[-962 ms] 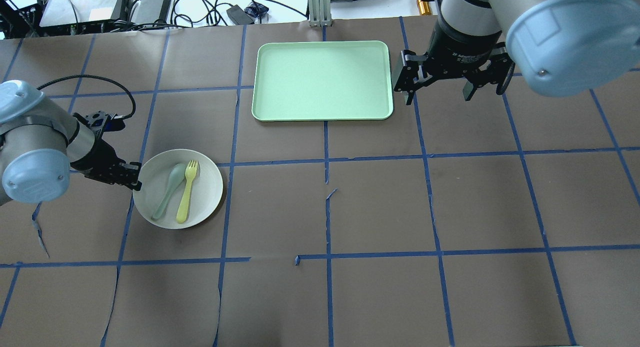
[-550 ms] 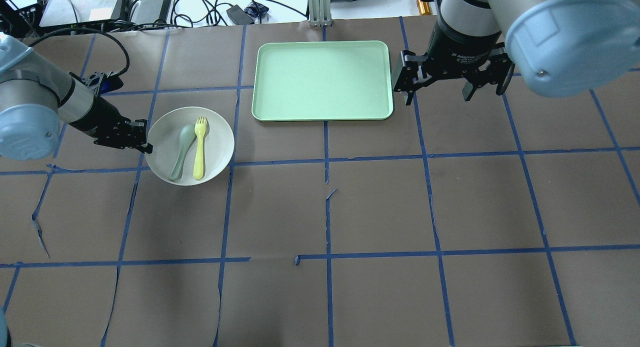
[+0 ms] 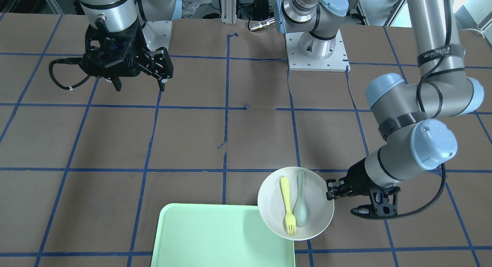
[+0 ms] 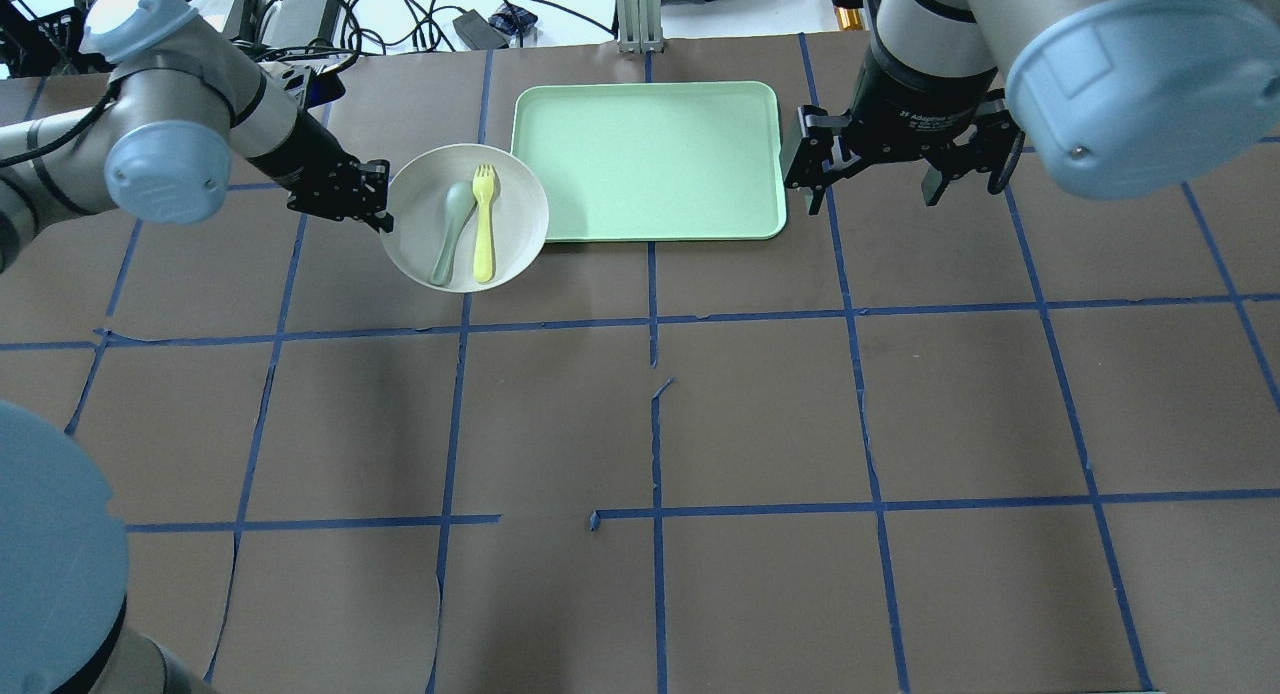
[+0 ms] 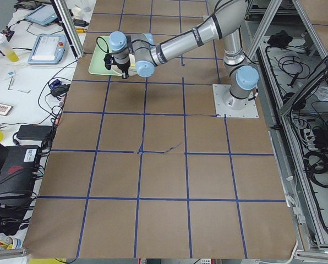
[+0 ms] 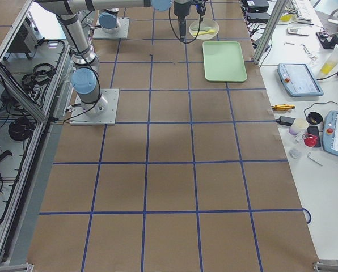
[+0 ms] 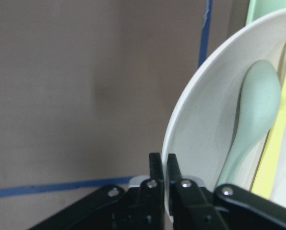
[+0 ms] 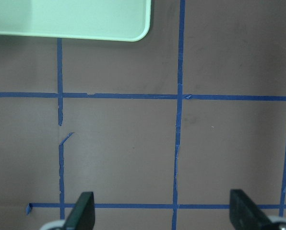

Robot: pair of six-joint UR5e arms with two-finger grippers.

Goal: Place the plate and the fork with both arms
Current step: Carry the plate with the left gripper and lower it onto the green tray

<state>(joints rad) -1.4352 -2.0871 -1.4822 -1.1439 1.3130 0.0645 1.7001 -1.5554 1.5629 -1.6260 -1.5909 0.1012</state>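
I should let go of the off-white plate with my left gripper on the middle of the empty mint-green tray point(image 3: 221, 259).
The off-white plate point(image 4: 505, 244) point(image 3: 273, 217) point(image 7: 200, 143) hangs above the table, its right edge over the mint-green tray's left rim. The yellow fork point(image 4: 484, 223) point(image 3: 286, 205) point(image 7: 277, 158) lies in it beside a pale grey-green spoon point(image 4: 451, 231) point(image 3: 299, 203). My left gripper point(image 4: 381, 209) point(image 3: 330, 190) point(image 7: 164, 165) is shut on the plate's left rim. My right gripper point(image 4: 873, 182) point(image 3: 139, 80) point(image 8: 161, 211) is open and empty, hovering just right of the tray. The plate shows small in the exterior right view point(image 6: 211, 32).
The mint-green tray point(image 4: 646, 161) point(image 3: 223, 236) point(image 8: 71, 19) point(image 6: 224, 59) lies at the table's far middle, nothing on it. Cables and boxes point(image 4: 300, 14) lie past the far edge. Blue tape lines cross the brown table point(image 4: 760, 404).
My left arm has carried the plate with fork and spoon away from me and to the right, up to the tray's left edge. The right arm has hardly moved.
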